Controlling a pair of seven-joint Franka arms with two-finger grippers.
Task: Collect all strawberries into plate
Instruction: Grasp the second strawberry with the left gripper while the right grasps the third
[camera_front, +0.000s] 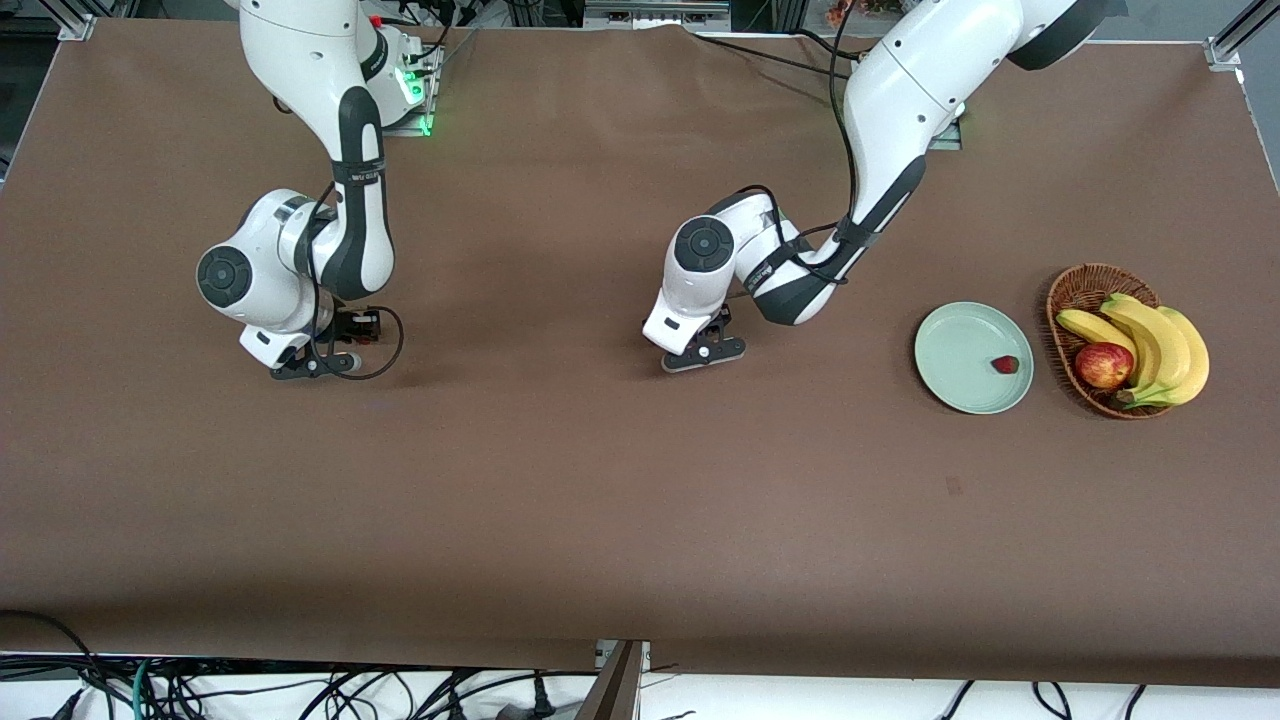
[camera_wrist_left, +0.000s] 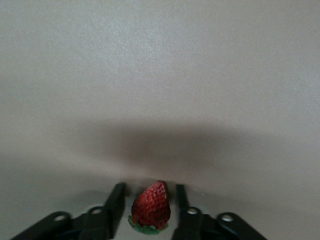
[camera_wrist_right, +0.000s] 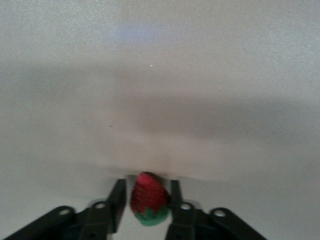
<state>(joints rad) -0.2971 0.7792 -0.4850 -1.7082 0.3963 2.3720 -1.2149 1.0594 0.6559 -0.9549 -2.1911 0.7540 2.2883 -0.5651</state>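
Next, my right gripper sets its strawberry down and lets go of it on the brown table's middle (camera_front: 727, 347), about where the fingers of my left gripper are now.
A strawberry (camera_wrist_left: 151, 207) lies on the brown table between the fingers of my left gripper (camera_wrist_left: 149, 186), which are drawn in close on both sides with a thin gap still showing. That gripper (camera_front: 703, 352) is down at the table's middle. My right gripper (camera_wrist_right: 147, 181) is shut on another strawberry (camera_wrist_right: 148, 197), low at the table toward the right arm's end (camera_front: 312, 367). Both berries are hidden in the front view. A third strawberry (camera_front: 1005, 364) lies in the pale green plate (camera_front: 955, 350) toward the left arm's end.
A wicker basket (camera_front: 1062, 300) with bananas (camera_front: 1165, 350) and a red-yellow apple (camera_front: 1103, 365) stands beside the plate, at the left arm's end. Cables hang along the table's near edge.
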